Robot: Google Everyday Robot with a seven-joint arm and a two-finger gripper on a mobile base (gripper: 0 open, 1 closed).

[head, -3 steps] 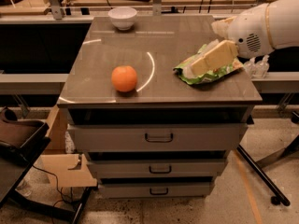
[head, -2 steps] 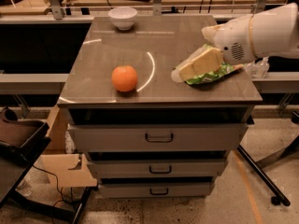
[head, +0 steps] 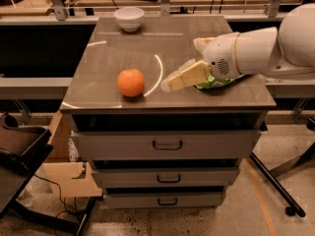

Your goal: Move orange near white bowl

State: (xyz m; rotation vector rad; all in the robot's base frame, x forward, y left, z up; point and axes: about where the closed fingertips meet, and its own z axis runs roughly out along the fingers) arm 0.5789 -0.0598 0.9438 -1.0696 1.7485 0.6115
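Note:
The orange has to move near the white bowl, so my gripper needs to next go to the orange's middle (head: 131,82) and close there.
The orange (head: 131,82) sits on the grey cabinet top (head: 123,48), near the front left. The white bowl (head: 129,18) stands at the back left edge, well behind the orange and apart from it. My gripper (head: 171,79) hangs just above the cabinet top to the right of the orange, with a short gap between them. Its pale fingers (head: 189,75) point left at the orange and look open, with nothing between them. The white arm (head: 256,50) reaches in from the right.
A green snack bag (head: 215,83) lies on the right side of the top, mostly hidden under my wrist. The cabinet has three drawers (head: 167,145) in front. Dark equipment (head: 19,146) and a cardboard box stand on the floor at left.
My arm has swung left across the cabinet top, away from the green bag and closer to the orange. The orange and the bowl have not moved.

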